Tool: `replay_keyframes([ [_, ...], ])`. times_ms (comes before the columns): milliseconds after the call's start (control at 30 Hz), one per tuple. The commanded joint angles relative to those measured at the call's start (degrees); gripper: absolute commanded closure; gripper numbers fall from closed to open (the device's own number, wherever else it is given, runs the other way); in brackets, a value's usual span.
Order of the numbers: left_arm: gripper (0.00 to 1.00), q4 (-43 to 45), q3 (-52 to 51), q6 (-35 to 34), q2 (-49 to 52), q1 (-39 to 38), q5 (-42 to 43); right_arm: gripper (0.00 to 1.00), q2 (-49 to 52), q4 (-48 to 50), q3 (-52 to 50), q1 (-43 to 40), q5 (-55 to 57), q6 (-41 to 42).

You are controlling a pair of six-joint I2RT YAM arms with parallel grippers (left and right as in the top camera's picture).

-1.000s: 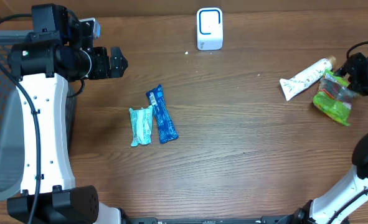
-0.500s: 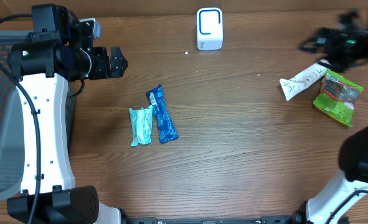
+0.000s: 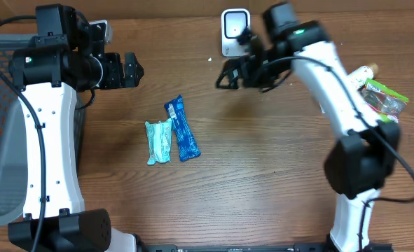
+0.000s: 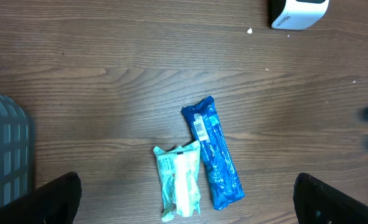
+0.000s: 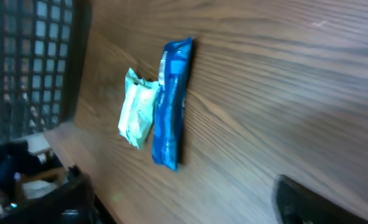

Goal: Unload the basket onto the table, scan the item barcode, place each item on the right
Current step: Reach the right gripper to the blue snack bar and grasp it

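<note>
The robot's right gripper should next go to the blue bar packet's middle (image 3: 182,127) (image 5: 170,102), beside the pale teal packet, and close there.
A blue bar packet (image 3: 182,129) with a white barcode label near its top end lies flat mid-table. A pale teal packet (image 3: 158,142) lies against its left side. The white scanner (image 3: 235,32) stands at the back edge. My right gripper (image 3: 228,73) hangs open and empty just in front of the scanner, above and to the right of the packets. In the right wrist view, blurred, the blue packet (image 5: 171,102) and the teal packet (image 5: 137,109) lie ahead of the wide jaws. My left gripper (image 3: 132,69) is open and empty at the upper left; its view looks down on the blue packet (image 4: 213,152) and the teal packet (image 4: 179,180).
A grey mesh basket (image 3: 0,126) sits off the table's left edge. At the far right lie a green pouch (image 3: 384,98) and a white tube (image 3: 364,72), the tube partly hidden behind my right arm. A small white speck (image 3: 210,59) lies left of the scanner.
My right arm has swung from the green pouch at the far right to the middle of the table by the scanner, its jaws opening wider. The pouch stays behind. The left arm is still.
</note>
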Motion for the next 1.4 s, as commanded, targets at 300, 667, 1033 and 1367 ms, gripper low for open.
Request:
replay_keyframes([
  [300, 0.00, 0.22, 0.24, 1.09, 0.44, -0.02, 0.68, 0.34, 10.47, 8.70, -1.51, 13.07, 5.92, 2.75],
  [667, 0.00, 0.24, 0.24, 1.09, 0.44, -0.02, 0.66, 0.37, 11.69, 20.57, -8.52, 15.54, 9.88, 5.86],
  [1033, 0.00, 0.24, 0.24, 1.09, 0.44, -0.02, 0.68, 0.41, 11.80, 30.56, -14.29, 15.69, 5.27, 10.62],
  [1367, 0.00, 0.24, 0.24, 1.09, 0.44, 0.00, 0.68, 0.56, 14.64, 36.33, -16.15, 16.17, 5.53, 18.62],
])
